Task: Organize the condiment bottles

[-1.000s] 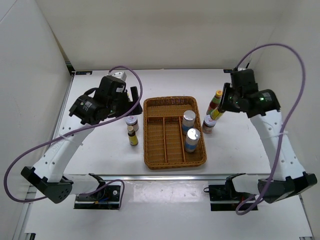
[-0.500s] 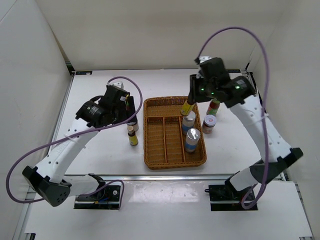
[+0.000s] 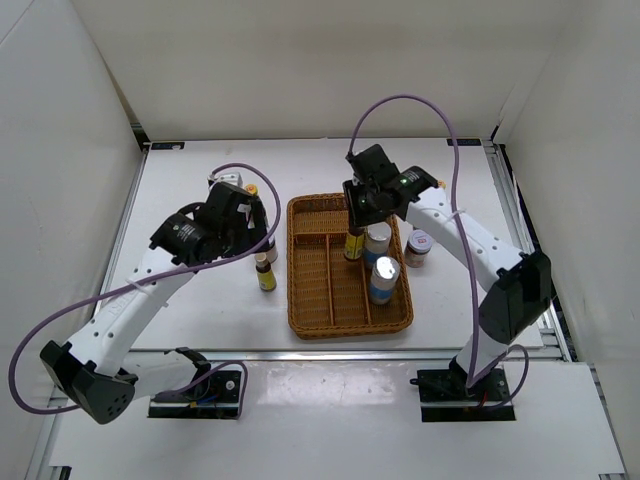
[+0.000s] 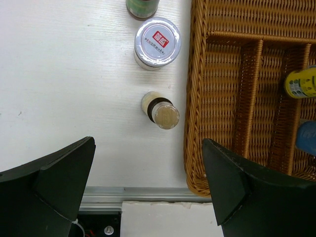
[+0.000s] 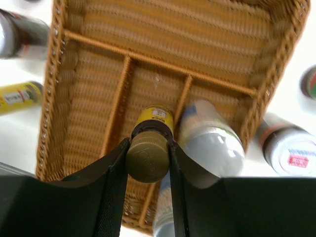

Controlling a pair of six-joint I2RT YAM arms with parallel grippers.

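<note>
My left gripper should close next on the cap of the small brown bottle (image 3: 261,258) (image 4: 166,116) that stands on the table between the jar and the near edge.
My right gripper (image 3: 357,222) (image 5: 148,148) is shut on the cap of a small brown yellow-labelled bottle (image 3: 353,244) (image 5: 153,118). It holds the bottle upright over the wicker tray's (image 3: 298,300) middle long compartment. Two silver-topped blue/white cylinders (image 3: 377,236) (image 3: 386,272) stand in the right compartment, one right beside the held bottle (image 5: 210,138). My left gripper (image 3: 255,215) (image 4: 148,148) is open and empty above the table left of the tray. Below it stand a red/white-lidded jar (image 4: 157,40), a second small brown bottle (image 4: 163,112) and a tall yellow-capped bottle (image 3: 251,189).
Another red/white-lidded jar (image 3: 420,245) (image 5: 295,157) stands on the table right of the tray. The tray's cross compartment (image 5: 163,29) and left long compartment hold nothing. White walls enclose the table; a metal rail (image 4: 133,193) runs along its near edge.
My right arm swung left from the bottles at the tray's right side, carrying the small bottle, and now holds it over the tray. My left gripper shifted slightly nearer over the left group.
</note>
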